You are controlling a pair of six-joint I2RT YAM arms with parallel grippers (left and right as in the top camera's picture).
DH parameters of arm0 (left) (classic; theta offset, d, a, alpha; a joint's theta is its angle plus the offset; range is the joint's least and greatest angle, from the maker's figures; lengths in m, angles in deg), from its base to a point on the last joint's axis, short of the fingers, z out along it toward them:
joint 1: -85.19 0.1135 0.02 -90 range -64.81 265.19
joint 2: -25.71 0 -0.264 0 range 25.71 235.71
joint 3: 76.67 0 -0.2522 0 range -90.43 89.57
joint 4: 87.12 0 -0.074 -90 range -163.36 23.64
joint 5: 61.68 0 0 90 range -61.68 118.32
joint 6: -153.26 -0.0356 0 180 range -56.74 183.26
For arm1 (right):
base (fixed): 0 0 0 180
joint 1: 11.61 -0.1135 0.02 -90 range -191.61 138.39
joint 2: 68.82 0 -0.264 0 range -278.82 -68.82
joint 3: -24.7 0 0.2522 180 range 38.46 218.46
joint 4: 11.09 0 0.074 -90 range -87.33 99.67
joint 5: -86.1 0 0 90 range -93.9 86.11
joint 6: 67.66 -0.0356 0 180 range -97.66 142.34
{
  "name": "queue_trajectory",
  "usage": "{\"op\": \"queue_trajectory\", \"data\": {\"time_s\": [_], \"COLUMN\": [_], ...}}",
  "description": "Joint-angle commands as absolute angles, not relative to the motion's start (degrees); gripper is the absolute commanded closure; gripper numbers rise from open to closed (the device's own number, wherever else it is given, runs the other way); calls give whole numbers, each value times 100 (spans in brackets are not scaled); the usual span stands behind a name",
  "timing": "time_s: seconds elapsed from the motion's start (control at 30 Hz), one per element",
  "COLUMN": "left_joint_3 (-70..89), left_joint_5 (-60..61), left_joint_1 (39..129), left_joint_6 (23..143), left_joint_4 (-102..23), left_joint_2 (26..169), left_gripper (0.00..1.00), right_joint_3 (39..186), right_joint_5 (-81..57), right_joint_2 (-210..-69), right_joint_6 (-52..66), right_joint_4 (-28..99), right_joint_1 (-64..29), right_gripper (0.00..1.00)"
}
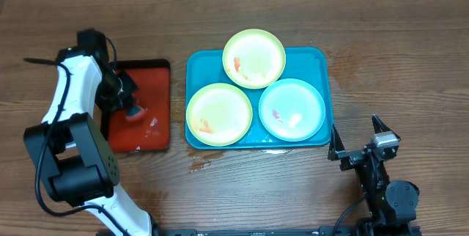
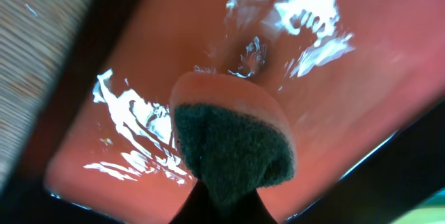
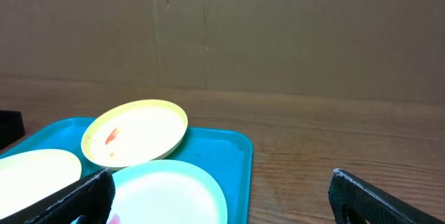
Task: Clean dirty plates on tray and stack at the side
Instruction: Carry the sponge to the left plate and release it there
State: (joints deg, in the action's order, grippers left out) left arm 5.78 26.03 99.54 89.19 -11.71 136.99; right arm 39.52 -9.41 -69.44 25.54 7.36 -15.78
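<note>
The sponge, now held above the red tray, will be let go by my left gripper near the middle of the front yellow-green plate [image 1: 220, 108], next to the red tray.
Three plates lie on the turquoise tray [image 1: 316, 60]: a yellow-green plate [image 1: 253, 59] at the back, another yellow-green plate [image 1: 219, 113] front left, and a light blue plate [image 1: 292, 109] front right. The yellow-green plates carry red-orange smears, the light blue one a pink smear. My left gripper [image 1: 130, 106] is shut on a sponge [image 2: 233, 140], orange with a dark green scouring face, held above the wet red tray [image 2: 361, 92]. My right gripper [image 1: 359, 139] stands open just off the turquoise tray's front right corner, holding nothing. In its wrist view the light blue plate [image 3: 167, 193] lies nearest, between the fingers.
The red tray [image 1: 150, 82] with a black rim sits left of the turquoise tray, glistening with water. Wet patches [image 1: 201, 164] mark the wooden table in front of the trays. A brown cardboard wall [image 3: 278, 29] rises behind the table.
</note>
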Motion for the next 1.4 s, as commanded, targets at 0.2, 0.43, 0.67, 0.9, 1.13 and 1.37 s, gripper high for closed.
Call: {"op": "queue_trajectory", "data": {"time_s": [0.2,0.43,0.67,0.9,1.13,1.37], "left_joint_3": [-1441,-1365,163,1697,2333,2486], "left_joint_5": [1683,1537,1545,2297,2680,2743], "left_joint_1": [9858,8828,7392,6544,6194,6111], "left_joint_6": [8447,8399,8594,10080,10904,11024], "left_joint_4": [57,693,-421,-2600,-3875,-4220], "left_joint_2": [12904,12578,12593,12600,12624,12869], "left_gripper": [96,96,96,96,96,92], "right_joint_3": [3895,3895,3895,3893,3895,3893], "right_joint_5": [-887,-887,-887,-887,-887,-887], "right_joint_2": [-6900,-6900,-6900,-6900,-6900,-6900], "right_joint_6": [2530,2530,2530,2530,2530,2530], "right_joint_4": [711,711,711,711,711,711], "right_joint_1": [-1560,-1560,-1560,-1560,-1560,-1560], "right_gripper": [0,0,0,0,0,0]}}
